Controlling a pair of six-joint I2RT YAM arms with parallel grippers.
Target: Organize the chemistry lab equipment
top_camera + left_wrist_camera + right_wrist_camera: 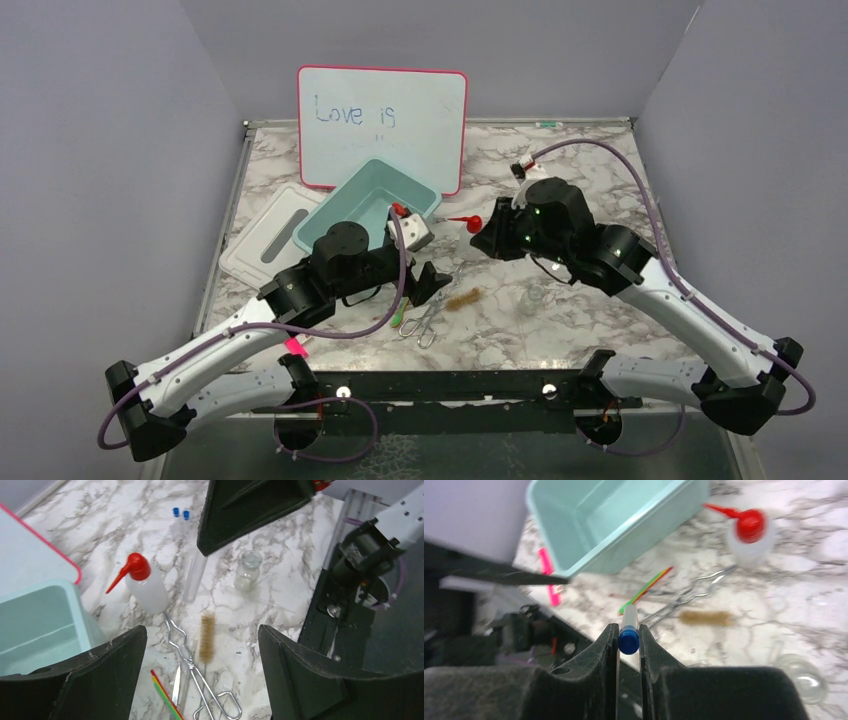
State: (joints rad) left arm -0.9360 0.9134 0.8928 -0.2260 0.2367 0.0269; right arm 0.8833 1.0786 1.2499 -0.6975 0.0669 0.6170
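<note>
My right gripper should release the blue-capped clear tube in the clear rack (547,242) just past the small glass flask.
My right gripper (628,636) is shut on a blue-capped clear tube (629,621) and holds it above the table; it shows in the top view (492,240) beside the white squeeze bottle with red nozzle (470,220). My left gripper (201,630) is open and empty above the brown bristle brush (206,637) and metal tongs (202,682). The squeeze bottle (145,587), the small glass flask (248,570) and two more blue-capped tubes (181,513) lie on the marble beyond. The held tube (195,572) hangs under the right gripper.
A teal bin (345,195) stands at the back left with its white lid (265,240) beside it. The pink-framed whiteboard (382,125) leans at the back. A pink marker (295,347) lies near the front edge. A striped stick (165,692) lies by the tongs.
</note>
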